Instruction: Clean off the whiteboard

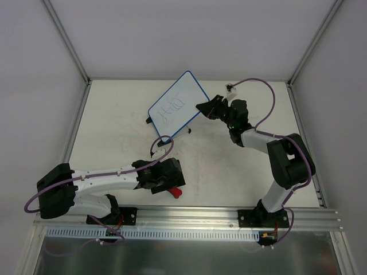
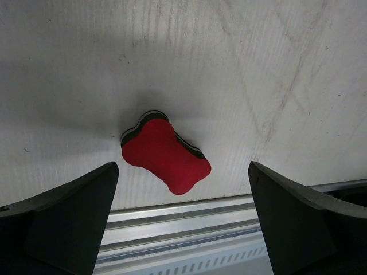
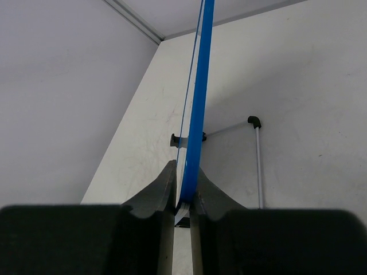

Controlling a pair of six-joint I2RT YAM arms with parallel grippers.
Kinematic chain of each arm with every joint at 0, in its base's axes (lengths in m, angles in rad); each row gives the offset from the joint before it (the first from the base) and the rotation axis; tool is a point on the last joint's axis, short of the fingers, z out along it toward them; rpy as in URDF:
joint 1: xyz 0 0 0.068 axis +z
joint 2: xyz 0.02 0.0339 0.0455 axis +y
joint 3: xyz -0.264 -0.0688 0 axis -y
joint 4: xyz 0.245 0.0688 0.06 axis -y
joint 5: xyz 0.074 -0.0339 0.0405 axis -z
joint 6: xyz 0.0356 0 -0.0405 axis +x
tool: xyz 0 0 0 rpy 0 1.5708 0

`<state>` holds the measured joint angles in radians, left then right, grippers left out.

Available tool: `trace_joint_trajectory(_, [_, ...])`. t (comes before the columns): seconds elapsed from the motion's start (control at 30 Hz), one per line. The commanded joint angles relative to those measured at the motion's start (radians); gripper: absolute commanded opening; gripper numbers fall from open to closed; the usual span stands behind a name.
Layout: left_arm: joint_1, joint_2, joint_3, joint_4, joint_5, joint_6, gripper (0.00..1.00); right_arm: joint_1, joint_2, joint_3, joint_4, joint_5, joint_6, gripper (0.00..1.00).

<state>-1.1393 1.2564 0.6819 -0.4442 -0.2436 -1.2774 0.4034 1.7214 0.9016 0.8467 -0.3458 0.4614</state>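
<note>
The red eraser is crooked between the open fingers of my left gripper, so next I line it up with the fingers and grip its narrow waist [image 2: 167, 152] before I wipe.
The whiteboard [image 1: 176, 106], white with a thin blue frame and blue scribbles, stands tilted at the table's back centre. My right gripper [image 1: 202, 107] is shut on its right edge; in the right wrist view the blue frame [image 3: 199, 97] runs up from between the fingers, my gripper [image 3: 184, 197] clamped on it. The red bone-shaped eraser [image 1: 176, 192] lies on the table near the front rail. My left gripper [image 1: 172, 182] is open just above it; in the left wrist view the eraser [image 2: 164, 153] lies ahead of my gripper [image 2: 183, 195], between the spread fingers, untouched.
The board's wire stand with black feet [image 3: 254, 121] rests on the table behind it. An aluminium rail [image 1: 189, 214] runs along the front edge, close under the left gripper. Enclosure walls and corner posts [image 1: 66, 40] bound the table.
</note>
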Motion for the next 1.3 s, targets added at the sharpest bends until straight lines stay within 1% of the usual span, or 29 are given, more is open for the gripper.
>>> trace_joint_trajectory(0.0, [-0.008, 0.023, 0.039, 0.006, 0.009, -0.130, 0.97, -0.006, -0.016, 0.033, 0.045, -0.007, -0.053, 0.10])
trace_joint_trajectory(0.07, [-0.008, 0.037, 0.036, 0.006, 0.016, -0.187, 0.94, -0.006, -0.019, 0.033, 0.045, -0.010, -0.055, 0.10])
trace_joint_trajectory(0.1, [-0.010, 0.043, 0.034, 0.006, 0.018, -0.244, 0.90, -0.006, -0.020, 0.033, 0.043, -0.009, -0.055, 0.10])
trace_joint_trajectory(0.13, [-0.010, 0.050, 0.036, 0.006, 0.024, -0.269, 0.86, -0.008, -0.020, 0.033, 0.042, -0.009, -0.059, 0.10])
trace_joint_trajectory(0.17, [-0.016, 0.067, 0.039, 0.006, 0.032, -0.290, 0.85, -0.006, -0.022, 0.031, 0.041, -0.009, -0.061, 0.10])
trace_joint_trajectory(0.2, [-0.022, 0.074, 0.039, 0.006, 0.030, -0.344, 0.83, -0.006, -0.023, 0.031, 0.041, -0.010, -0.063, 0.10])
trace_joint_trajectory(0.3, [-0.043, 0.098, 0.038, 0.004, 0.023, -0.425, 0.81, -0.006, -0.022, 0.033, 0.041, -0.013, -0.063, 0.10])
trace_joint_trajectory(0.37, [-0.051, 0.107, 0.035, 0.002, 0.024, -0.454, 0.79, -0.006, -0.022, 0.031, 0.041, -0.015, -0.064, 0.10])
trace_joint_trajectory(0.4, [-0.056, 0.112, 0.030, 0.004, 0.026, -0.488, 0.76, -0.006, -0.023, 0.033, 0.041, -0.015, -0.064, 0.09])
trace_joint_trajectory(0.47, [-0.062, 0.109, 0.012, 0.002, 0.023, -0.517, 0.73, -0.006, -0.023, 0.031, 0.043, -0.016, -0.066, 0.10])
trace_joint_trajectory(0.5, [-0.065, 0.103, 0.007, 0.002, 0.020, -0.534, 0.66, -0.006, -0.023, 0.031, 0.043, -0.016, -0.066, 0.10])
trace_joint_trajectory(0.53, [-0.072, 0.100, 0.001, 0.002, 0.009, -0.546, 0.65, -0.006, -0.020, 0.034, 0.043, -0.019, -0.066, 0.10])
trace_joint_trajectory(0.57, [-0.076, 0.092, -0.011, 0.002, 0.003, -0.556, 0.61, -0.006, -0.022, 0.034, 0.043, -0.021, -0.066, 0.09])
trace_joint_trajectory(0.63, [-0.080, 0.071, -0.027, 0.002, -0.014, -0.582, 0.49, -0.006, -0.022, 0.034, 0.043, -0.025, -0.067, 0.10])
trace_joint_trajectory(0.73, [-0.080, 0.040, -0.067, 0.002, -0.039, -0.612, 0.45, -0.006, -0.022, 0.034, 0.045, -0.030, -0.066, 0.10])
trace_joint_trajectory(0.83, [-0.080, 0.023, -0.097, -0.001, -0.054, -0.626, 0.46, -0.005, -0.020, 0.036, 0.046, -0.035, -0.067, 0.09])
trace_joint_trajectory(0.93, [-0.080, 0.028, -0.107, -0.002, -0.059, -0.628, 0.51, -0.005, -0.022, 0.036, 0.049, -0.038, -0.066, 0.09])
trace_joint_trajectory(1.07, [-0.080, 0.060, -0.087, -0.007, -0.068, -0.619, 0.63, -0.006, -0.020, 0.034, 0.052, -0.042, -0.067, 0.08])
trace_joint_trajectory(1.13, [-0.080, 0.078, -0.073, -0.005, -0.071, -0.605, 0.71, -0.005, -0.019, 0.034, 0.054, -0.047, -0.066, 0.08])
trace_joint_trajectory(1.2, [-0.080, 0.086, -0.044, -0.007, -0.072, -0.573, 0.75, -0.005, -0.019, 0.036, 0.054, -0.047, -0.066, 0.07])
trace_joint_trajectory(1.27, [-0.080, 0.086, -0.036, -0.007, -0.075, -0.570, 0.75, -0.005, -0.017, 0.037, 0.055, -0.050, -0.064, 0.07])
